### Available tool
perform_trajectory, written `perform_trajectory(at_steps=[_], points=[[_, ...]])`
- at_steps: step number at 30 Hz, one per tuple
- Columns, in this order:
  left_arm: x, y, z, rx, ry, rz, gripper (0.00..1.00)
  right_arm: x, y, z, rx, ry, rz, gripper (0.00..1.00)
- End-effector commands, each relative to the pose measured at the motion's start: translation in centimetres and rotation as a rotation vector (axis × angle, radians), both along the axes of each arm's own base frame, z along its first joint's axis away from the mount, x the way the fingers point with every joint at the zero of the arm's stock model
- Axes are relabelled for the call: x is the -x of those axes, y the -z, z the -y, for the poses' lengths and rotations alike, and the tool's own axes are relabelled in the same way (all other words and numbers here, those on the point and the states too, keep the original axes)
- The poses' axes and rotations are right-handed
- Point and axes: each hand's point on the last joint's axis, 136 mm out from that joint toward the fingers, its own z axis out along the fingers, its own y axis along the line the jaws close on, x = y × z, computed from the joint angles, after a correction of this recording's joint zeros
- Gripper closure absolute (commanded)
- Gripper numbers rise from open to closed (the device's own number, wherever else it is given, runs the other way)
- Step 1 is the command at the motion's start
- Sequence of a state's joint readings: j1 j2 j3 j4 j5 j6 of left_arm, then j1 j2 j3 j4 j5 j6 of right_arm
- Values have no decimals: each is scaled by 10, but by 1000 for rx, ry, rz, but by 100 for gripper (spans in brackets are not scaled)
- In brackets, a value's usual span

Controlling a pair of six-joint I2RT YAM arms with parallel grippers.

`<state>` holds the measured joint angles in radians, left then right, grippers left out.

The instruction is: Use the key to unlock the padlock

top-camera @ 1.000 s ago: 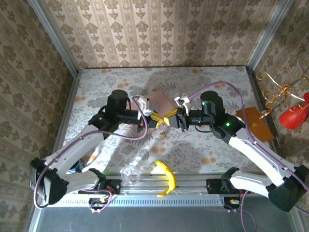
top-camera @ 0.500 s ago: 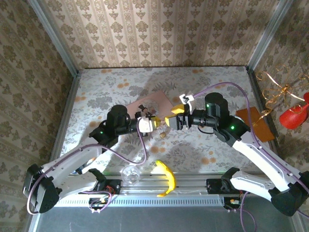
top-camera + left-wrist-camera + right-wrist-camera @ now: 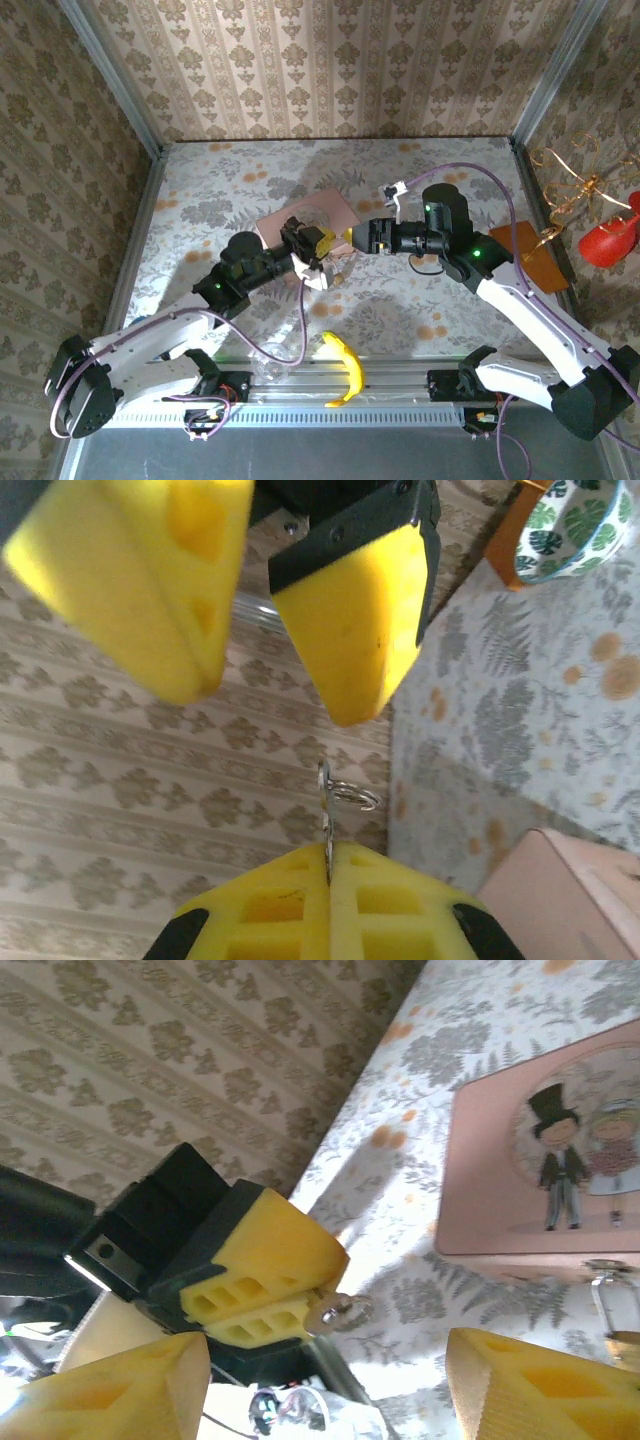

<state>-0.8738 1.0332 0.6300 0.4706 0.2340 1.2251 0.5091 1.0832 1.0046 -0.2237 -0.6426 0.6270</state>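
Note:
Next, my right gripper takes the key [image 3: 338,1313] by its head first, because my left gripper covers the key's blade and only the head and ring stick out.
My left gripper [image 3: 320,243] is shut on the key [image 3: 326,805]. The thin key and its small ring stick out from between the yellow pads. In the right wrist view the key's [image 3: 337,1311] silvery head pokes from the left gripper [image 3: 300,1305]. My right gripper [image 3: 353,238] faces it a short way to the right, open, with nothing between its fingers [image 3: 110,1390]. Its two yellow fingertips [image 3: 360,610] are apart, about level with the key. The small brass padlock [image 3: 340,277] lies on the table below both grippers, by the pink tin's front edge, its shackle and body [image 3: 622,1343] showing at the frame's right edge.
The pink tin [image 3: 315,215] with the top-hat figure lies behind the grippers. A banana [image 3: 345,365] and a clear glass [image 3: 270,362] sit near the front rail. The brown wooden base of a gold stand lies at the right. A leaf-patterned cup [image 3: 570,520] stands further off.
The right gripper has opened and drawn back a little to the right. The left arm has turned its wrist, still gripping the key.

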Motion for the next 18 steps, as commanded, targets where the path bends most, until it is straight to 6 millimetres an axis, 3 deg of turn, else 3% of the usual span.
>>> perform_trajectory(at_steps=[1, 12, 18], points=[[2, -22, 2, 39, -34, 220, 100, 10, -17, -9, -71, -93, -25, 35], [15, -42, 1, 92, 18, 244, 100, 5, -16, -26, -168, -178, -78, 39], [13, -40, 1, 89, 11, 227, 100, 5, -26, -31, -214, -207, -68, 52]])
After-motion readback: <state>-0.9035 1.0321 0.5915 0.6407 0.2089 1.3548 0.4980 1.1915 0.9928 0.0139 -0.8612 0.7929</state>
